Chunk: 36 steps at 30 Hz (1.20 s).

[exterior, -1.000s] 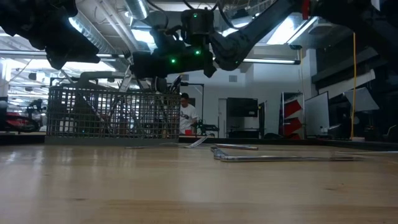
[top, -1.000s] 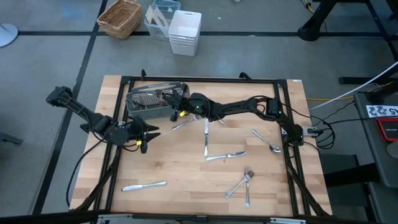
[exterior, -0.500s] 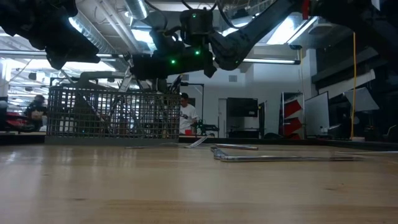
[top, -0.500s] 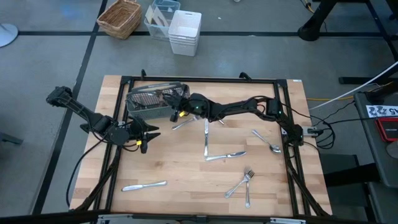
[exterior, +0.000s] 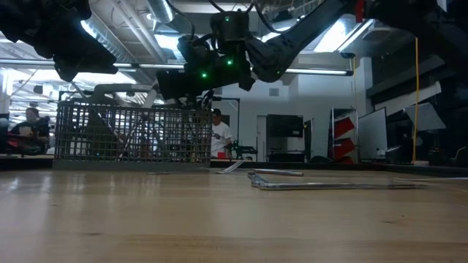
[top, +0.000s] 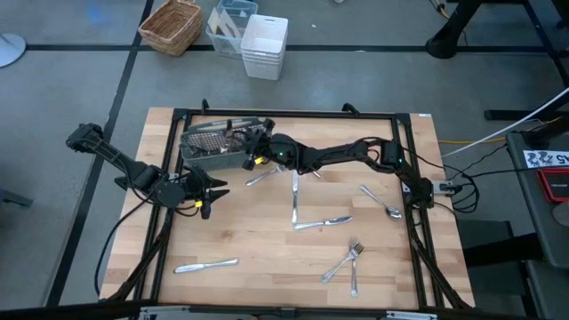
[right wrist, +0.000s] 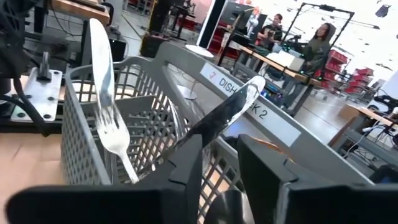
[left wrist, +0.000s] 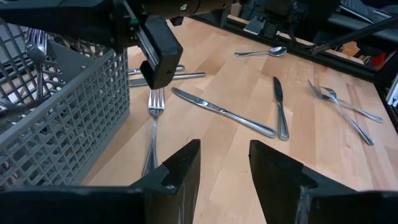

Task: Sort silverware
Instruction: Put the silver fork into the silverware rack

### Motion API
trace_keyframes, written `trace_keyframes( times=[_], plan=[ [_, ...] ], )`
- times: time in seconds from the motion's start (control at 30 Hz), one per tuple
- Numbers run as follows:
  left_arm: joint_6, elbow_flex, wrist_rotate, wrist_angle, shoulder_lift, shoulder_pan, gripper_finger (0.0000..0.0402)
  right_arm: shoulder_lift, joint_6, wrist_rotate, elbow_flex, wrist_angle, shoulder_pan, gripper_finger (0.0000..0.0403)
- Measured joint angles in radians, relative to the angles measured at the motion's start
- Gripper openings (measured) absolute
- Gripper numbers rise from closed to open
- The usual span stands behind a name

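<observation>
I should move my left gripper next to the handle of the fork (top: 257, 180) (left wrist: 152, 142) that lies beside the grey wire-mesh caddy, and close it there.
The grey wire-mesh caddy (top: 209, 142) stands at the table's far left, with several pieces of silverware standing in it. My right gripper (top: 258, 140) hangs level over the caddy's right end, fingers open (right wrist: 219, 155). A silver knife-like piece (right wrist: 227, 112) slants up from between those fingers into the caddy, and a fork (right wrist: 106, 124) leans upright beside it. More silverware lies loose on the table: a fork (left wrist: 152, 124), two knives (left wrist: 224, 112) (left wrist: 280, 106), a spoon (top: 382, 203), two forks (top: 345, 262) and a knife (top: 206, 265). My left gripper (top: 218, 191) waits open near the left edge. My right gripper has the knife-like piece running up between its open fingers (right wrist: 186, 162); the piece's lower end is hidden behind them, and I cannot tell whether they touch it. Its upper end (right wrist: 252, 87) points over the caddy's far wall.
A black frame (top: 293, 114) runs around the tabletop. Bare wood lies in the near middle and between the loose pieces. Beyond the far edge, on the floor, stand a wicker basket (top: 171, 25) and white bins (top: 264, 44). People show in the room behind (exterior: 219, 135).
My right gripper has swung a little toward the caddy's far side and has opened over it. The silver piece it carried now slants into the caddy.
</observation>
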Motion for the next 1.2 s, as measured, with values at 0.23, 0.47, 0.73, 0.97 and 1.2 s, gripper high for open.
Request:
trace_keyframes(
  times=[0.23,0.47,0.73,0.97,1.2],
  plan=[
    [-0.015,0.0,0.026,0.001,0.0,0.0,0.0129,-0.021,0.0,0.007,0.0,0.015,0.008,0.0109],
    [-0.017,0.0,0.181,0.002,-0.001,0.0,0.0129,-0.101,-0.001,-0.002,0.0,0.015,0.046,0.0108],
    [-0.057,0.0,0.516,0.003,0.003,0.0,0.0129,-0.182,-0.001,-0.002,0.0,-0.051,0.12,0.0108],
    [-0.108,0.0,0.617,0.003,0.057,-0.03,0.0129,-0.22,-0.002,-0.002,0.0,-0.265,0.203,0.0108],
    [-0.132,0.0,0.622,0.008,0.182,-0.034,0.0129,-0.224,-0.002,-0.001,0.0,-0.516,0.279,0.0108]
  ],
)
